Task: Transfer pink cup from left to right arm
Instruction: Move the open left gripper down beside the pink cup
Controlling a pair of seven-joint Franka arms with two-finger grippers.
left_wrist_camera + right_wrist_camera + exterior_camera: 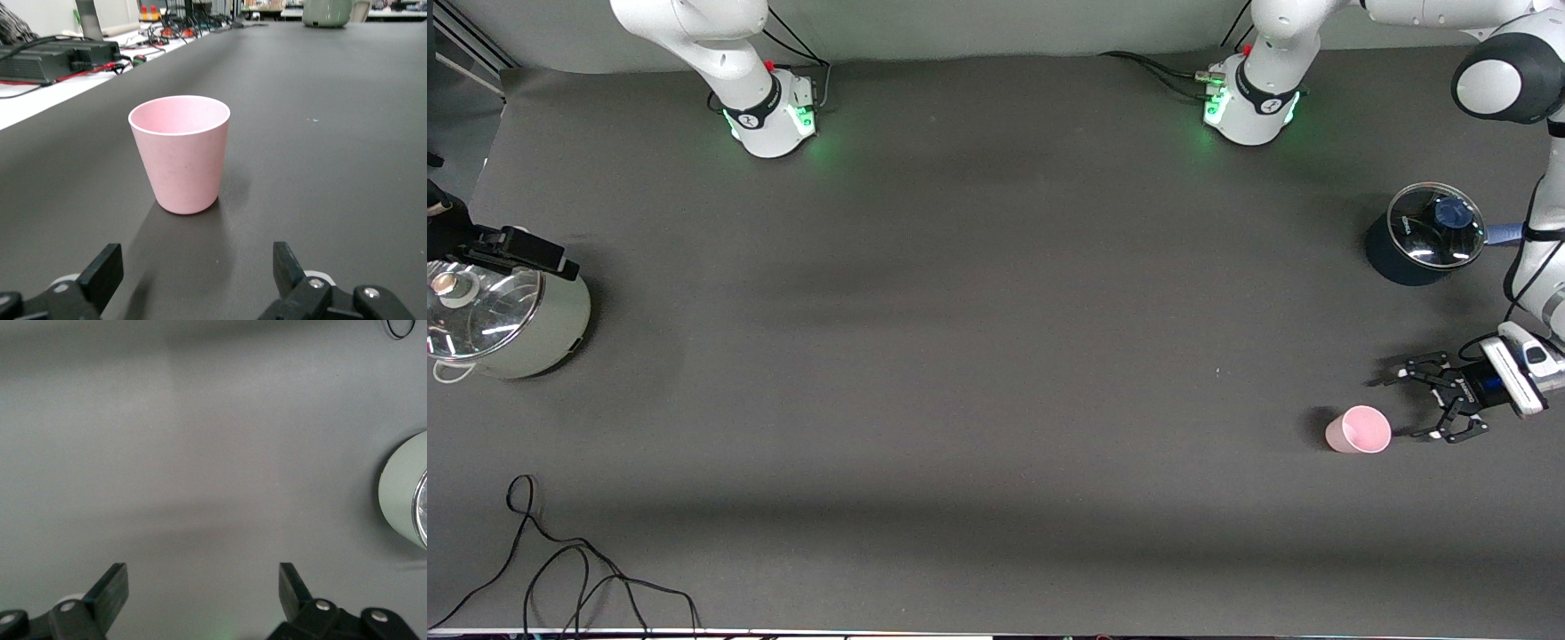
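Observation:
Next, my left gripper grips the lower half of the pink cup (1336, 433) (186, 188), well below the cup's rim.
The pink cup (1358, 429) stands upright on the dark table near the left arm's end, mouth up and empty. In the left wrist view the cup (180, 153) is just ahead of the jaws. My left gripper (1394, 409) is low over the table beside the cup, on the side toward the left arm's end. It is open and does not touch the cup; it shows open in its own view (197, 267). My right gripper (203, 580) is open and empty, high over bare table. It is at the left edge of the front view.
A dark blue pot with a glass lid (1427, 233) stands farther from the front camera than the cup. A pale green lidded pot (507, 320) stands at the right arm's end, seen also in the right wrist view (403, 497). A black cable (560, 569) lies near the front edge.

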